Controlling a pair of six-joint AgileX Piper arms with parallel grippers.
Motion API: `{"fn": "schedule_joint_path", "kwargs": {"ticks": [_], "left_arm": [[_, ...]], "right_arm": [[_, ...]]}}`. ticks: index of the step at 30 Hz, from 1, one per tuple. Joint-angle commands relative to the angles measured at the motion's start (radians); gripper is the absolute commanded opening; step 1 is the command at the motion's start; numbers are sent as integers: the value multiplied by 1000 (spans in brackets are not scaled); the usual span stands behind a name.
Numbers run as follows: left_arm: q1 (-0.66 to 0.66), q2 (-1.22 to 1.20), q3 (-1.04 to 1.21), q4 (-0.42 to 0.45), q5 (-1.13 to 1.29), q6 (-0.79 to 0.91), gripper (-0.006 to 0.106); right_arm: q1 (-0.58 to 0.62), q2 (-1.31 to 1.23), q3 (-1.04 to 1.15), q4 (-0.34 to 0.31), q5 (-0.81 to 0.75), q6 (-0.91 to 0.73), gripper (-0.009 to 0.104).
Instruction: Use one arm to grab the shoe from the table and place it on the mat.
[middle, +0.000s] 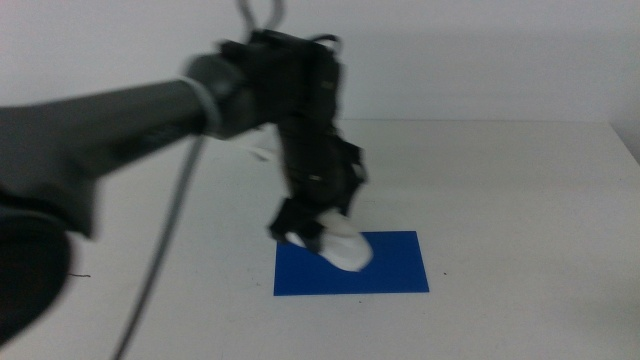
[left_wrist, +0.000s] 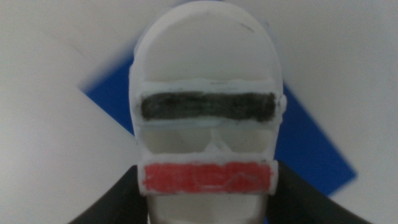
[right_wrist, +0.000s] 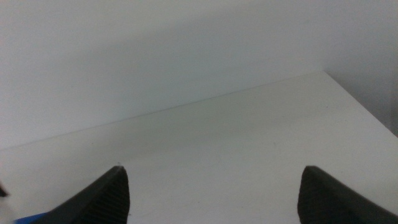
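Note:
My left gripper will let go of the white shoe on the middle of the blue mat (middle: 352, 265), lengthwise between its short edges.
The white shoe (middle: 343, 246) is tilted toe-down over the left part of the blue mat (middle: 392, 272). My left gripper (middle: 312, 226) is shut on its middle, the arm reaching in from the left. Whether the toe touches the mat I cannot tell. Close up in the left wrist view, the shoe (left_wrist: 208, 74) shows a black and a red strap, my left gripper (left_wrist: 208, 214) holds its sides, and the mat (left_wrist: 311, 149) lies beneath. My right gripper (right_wrist: 214, 174) waits open and empty above the table, outside the middle view.
The white table (middle: 520, 190) stretches around the mat on all sides, with its far edge against a pale wall. A black cable (middle: 165, 240) hangs from the left arm. A blue sliver of the mat (right_wrist: 31, 219) shows in the right wrist view.

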Motion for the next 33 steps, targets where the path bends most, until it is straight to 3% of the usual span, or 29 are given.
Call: {"fn": "schedule_joint_path", "kwargs": {"ticks": [1, 10, 17, 33], "left_arm": [[-46, 55, -90, 2, 36, -9, -2], [-80, 143, -176, 14, 36, -59, -2], [-88, 143, -174, 73, 36, -643, -2], [-78, 148, -136, 45, -9, -640, -2]], "right_arm": [[2, -5, 2, -7, -9, -4, 79], [2, -5, 2, -7, -9, -4, 79], [2, -5, 2, -7, -9, -4, 79], [2, -5, 2, -7, -9, -4, 79]]}}
